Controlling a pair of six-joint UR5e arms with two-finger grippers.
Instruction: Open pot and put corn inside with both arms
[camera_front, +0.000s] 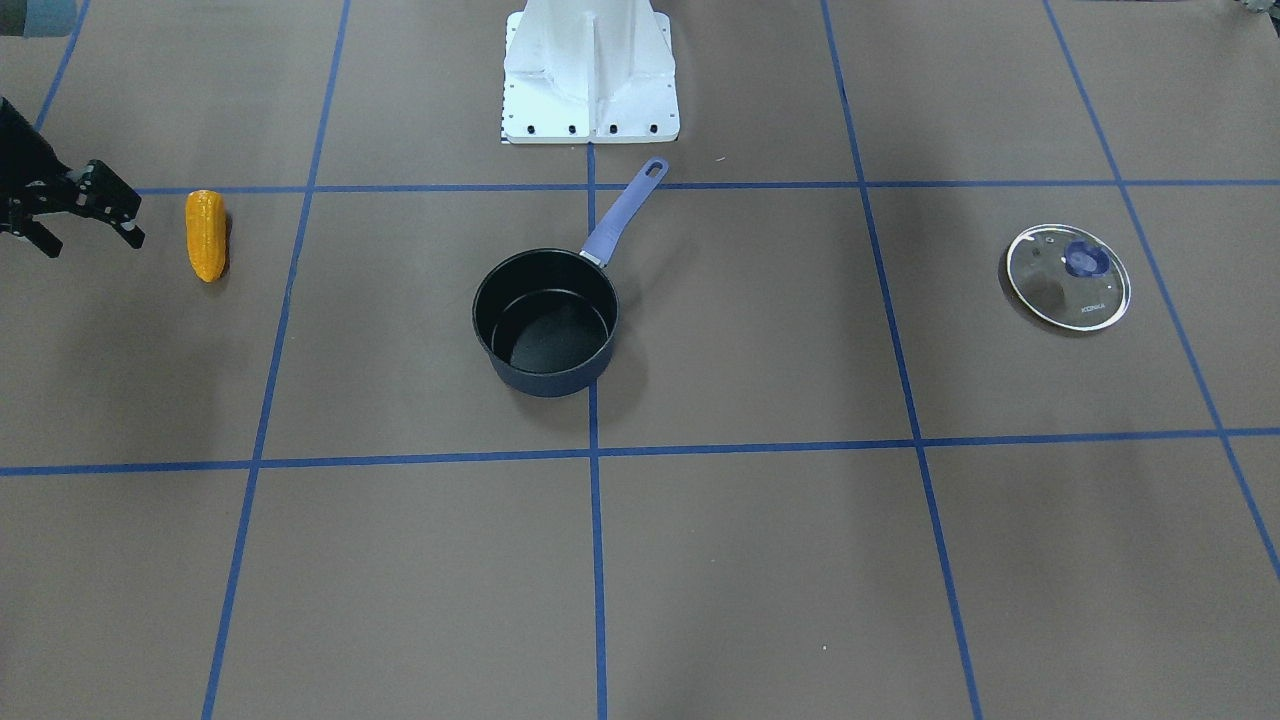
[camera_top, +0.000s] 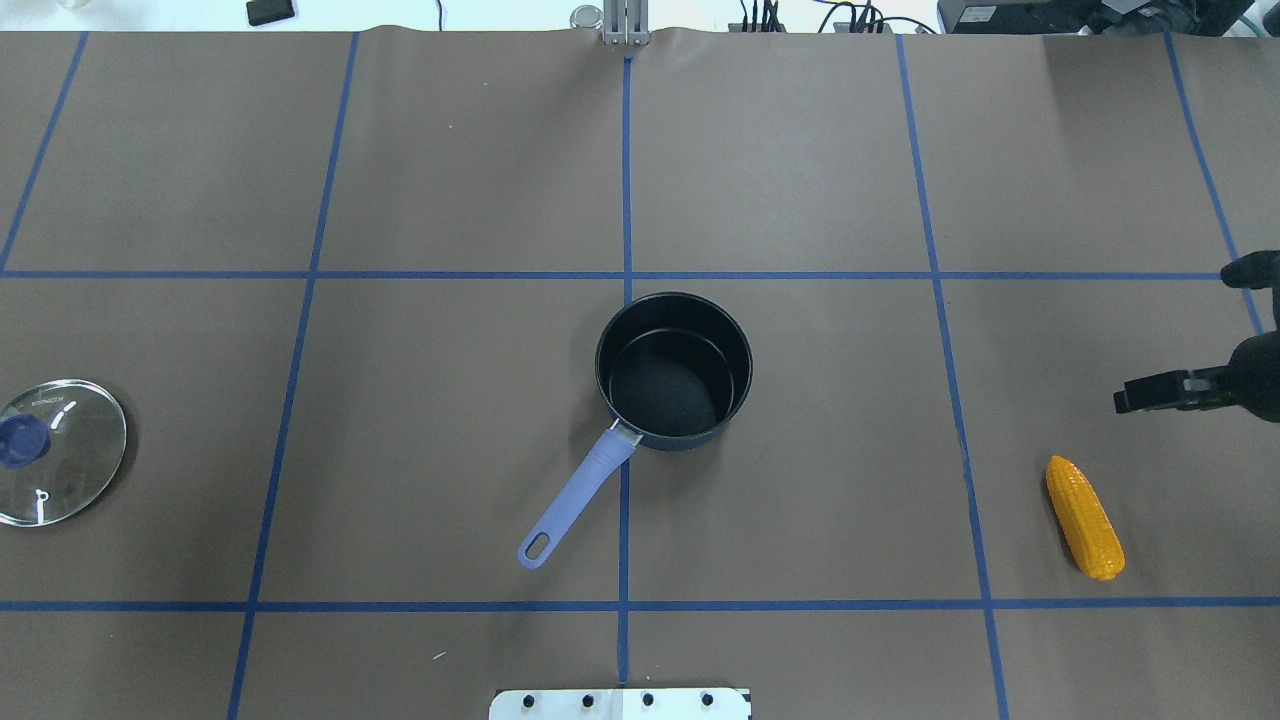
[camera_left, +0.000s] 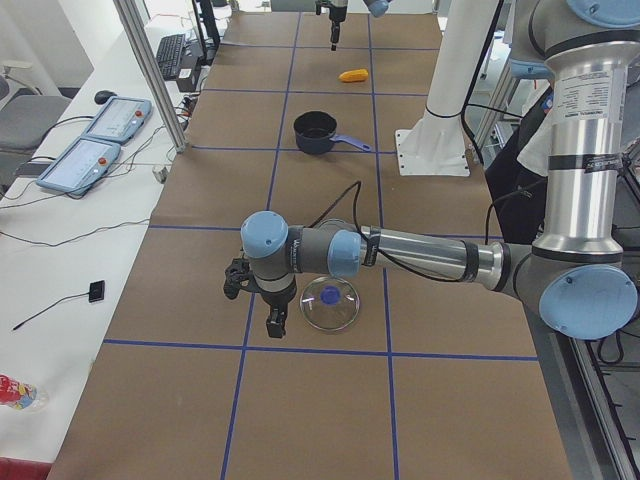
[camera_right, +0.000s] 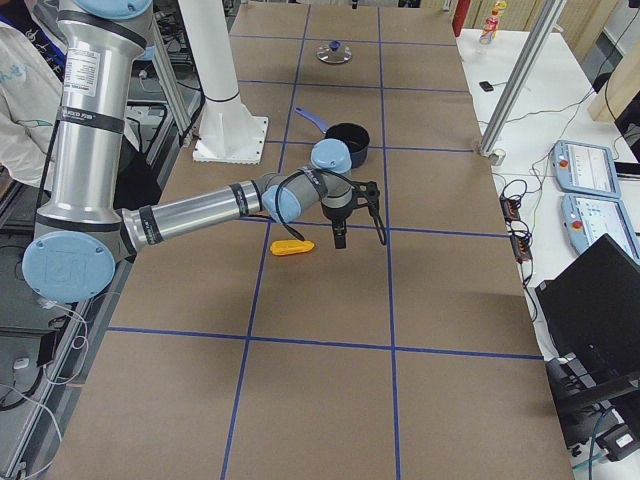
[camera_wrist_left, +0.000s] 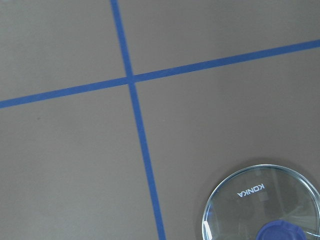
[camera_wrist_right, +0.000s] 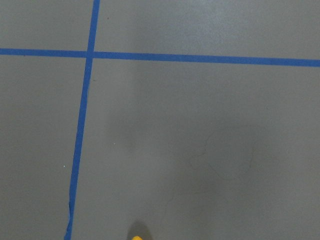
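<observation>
I need to move my right gripper to the orange-yellow corn next and close it around the corn's thicker half (camera_front: 206, 220), the one nearer the robot's edge.
The dark pot (camera_top: 673, 370) with a purple handle stands open and empty at the table's middle (camera_front: 545, 320). Its glass lid (camera_top: 55, 450) with a blue knob lies flat far to my left (camera_front: 1068, 277). The orange-yellow corn (camera_top: 1084, 517) lies on the table to my right (camera_front: 206, 235). My right gripper (camera_front: 93, 245) is open and empty above the table, just beyond the corn (camera_top: 1172, 336). My left gripper (camera_left: 252, 308) hovers beside the lid (camera_left: 331, 303); I cannot tell if it is open or shut.
The white base plate (camera_front: 590, 110) sits at the robot's edge behind the pot. Blue tape lines grid the brown table. Control pendants (camera_left: 95, 135) lie on the side bench. The left wrist view shows the lid (camera_wrist_left: 262, 205) at the lower right.
</observation>
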